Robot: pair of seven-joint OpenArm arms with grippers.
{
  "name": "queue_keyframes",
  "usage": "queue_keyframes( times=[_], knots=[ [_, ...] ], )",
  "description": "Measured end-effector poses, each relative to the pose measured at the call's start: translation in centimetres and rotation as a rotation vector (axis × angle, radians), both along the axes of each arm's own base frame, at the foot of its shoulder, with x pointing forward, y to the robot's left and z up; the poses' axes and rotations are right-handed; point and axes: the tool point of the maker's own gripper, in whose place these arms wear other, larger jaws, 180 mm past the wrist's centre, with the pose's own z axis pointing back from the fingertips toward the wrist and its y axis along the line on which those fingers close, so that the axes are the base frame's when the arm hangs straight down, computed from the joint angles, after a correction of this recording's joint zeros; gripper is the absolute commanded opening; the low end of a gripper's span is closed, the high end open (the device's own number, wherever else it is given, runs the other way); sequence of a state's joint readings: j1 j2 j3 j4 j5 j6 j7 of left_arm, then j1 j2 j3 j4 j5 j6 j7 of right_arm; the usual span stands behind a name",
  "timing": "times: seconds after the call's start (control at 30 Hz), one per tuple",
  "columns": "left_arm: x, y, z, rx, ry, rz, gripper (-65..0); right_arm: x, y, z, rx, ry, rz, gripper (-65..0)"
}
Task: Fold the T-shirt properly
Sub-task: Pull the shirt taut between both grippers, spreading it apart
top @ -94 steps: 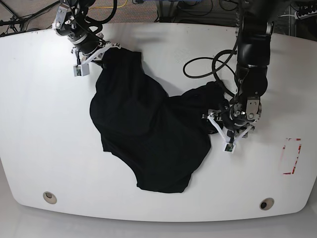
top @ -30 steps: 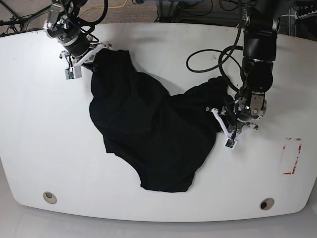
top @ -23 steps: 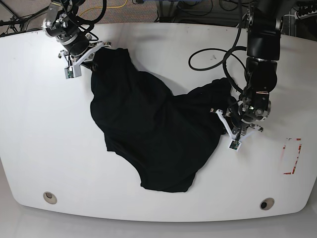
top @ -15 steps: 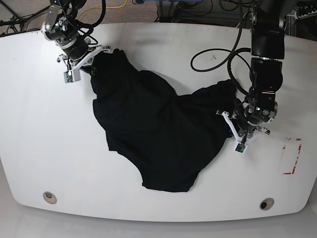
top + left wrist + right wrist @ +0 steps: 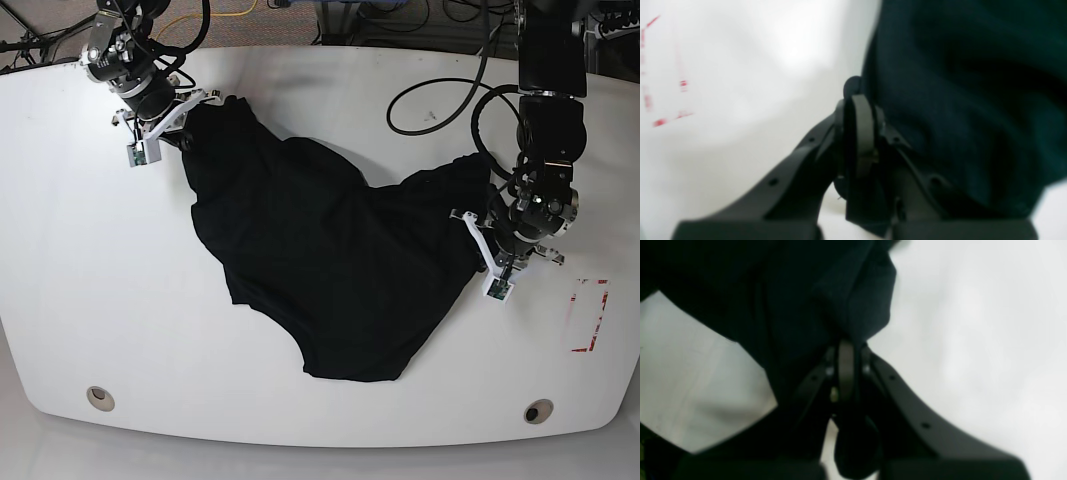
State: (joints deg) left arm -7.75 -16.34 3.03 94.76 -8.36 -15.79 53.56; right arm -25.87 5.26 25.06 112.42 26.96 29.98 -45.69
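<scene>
My left gripper needs to let go of the black T-shirt's end, and it will go on the white table (image 5: 506, 222) between the red tape marks and black cables.
The black T-shirt (image 5: 320, 250) lies crumpled across the middle of the white table (image 5: 90, 260), stretched between my two grippers. My right gripper (image 5: 180, 125) at the back left is shut on one corner of the shirt; in the right wrist view its fingers (image 5: 845, 370) pinch a fold of cloth (image 5: 826, 300). My left gripper (image 5: 482, 255) at the right is shut on the shirt's other end; in the left wrist view its fingers (image 5: 862, 130) are closed against the cloth (image 5: 960, 100).
Red tape marks (image 5: 590, 315) sit on the table right of my left gripper and show in the left wrist view (image 5: 663, 83). Black cables (image 5: 440, 95) loop over the table's back right. Two round holes (image 5: 100, 398) (image 5: 538, 411) lie near the front edge.
My left gripper has dragged its end of the shirt to the right, toward the red marks. The whole shirt has shifted right and stretched out. My right gripper stayed at the back left, still holding.
</scene>
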Motion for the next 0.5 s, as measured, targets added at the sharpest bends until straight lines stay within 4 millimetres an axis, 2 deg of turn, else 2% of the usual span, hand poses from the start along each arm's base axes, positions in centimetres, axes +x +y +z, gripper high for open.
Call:
queue_keyframes(
  times=[0.17,0.5],
  knots=[
    [-0.4,-1.0,0.9,-0.005,-0.018,-0.023,-64.2,0.1,-0.2,0.2,-0.01,-0.006,0.002,-65.0],
    [-1.1,-0.5,2.3,-0.03,-0.054,0.028,-64.2,-0.4,-0.2,-0.6,0.009,0.019,-0.019,-65.0]
  ],
)
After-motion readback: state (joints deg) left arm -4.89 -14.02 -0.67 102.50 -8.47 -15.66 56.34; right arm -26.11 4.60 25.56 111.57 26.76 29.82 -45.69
